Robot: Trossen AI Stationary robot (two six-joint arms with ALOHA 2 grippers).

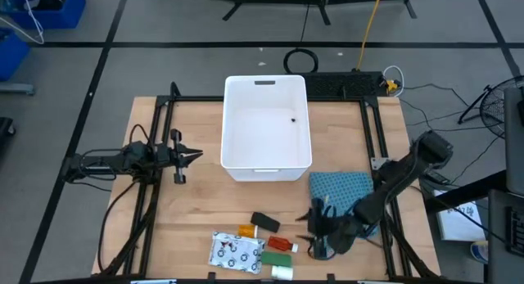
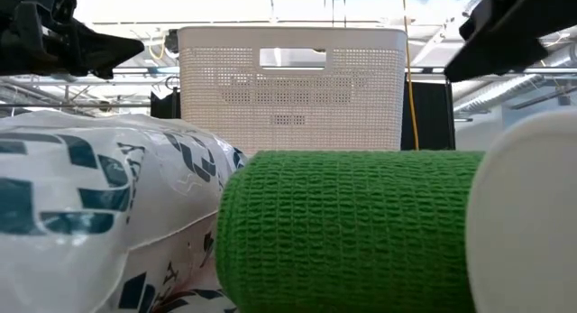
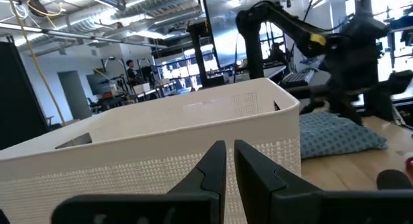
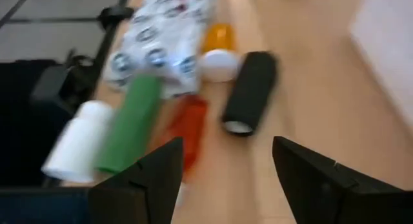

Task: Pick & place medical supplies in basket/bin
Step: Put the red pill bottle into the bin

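Observation:
Next, my right gripper moves to the white cap (image 1: 295,247) (image 4: 181,193) of the red bottle, at the end of the red bottle away from the orange bottle, and closes there.
The white tub (image 1: 266,128) stands in the middle of the table, toward its far side. The supplies lie together near the near edge: the black roll (image 1: 264,222), orange bottle (image 1: 246,231), red bottle (image 1: 278,244), green roll (image 1: 277,257), white bottle (image 1: 282,272) and printed packet (image 1: 236,251). My right gripper (image 1: 315,232) is open, just right of this group and touching none of it. Its wrist view shows the black roll (image 4: 250,91) and red bottle (image 4: 188,127) ahead of the fingers. My left gripper (image 1: 192,155) is shut and waits left of the tub.
A blue knitted cloth (image 1: 340,186) lies right of the tub, under my right arm. In the low view the green roll (image 2: 352,227), packet (image 2: 90,214) and white bottle (image 2: 527,214) fill the foreground before the tub (image 2: 290,87). Bare wood lies between the tub and the items.

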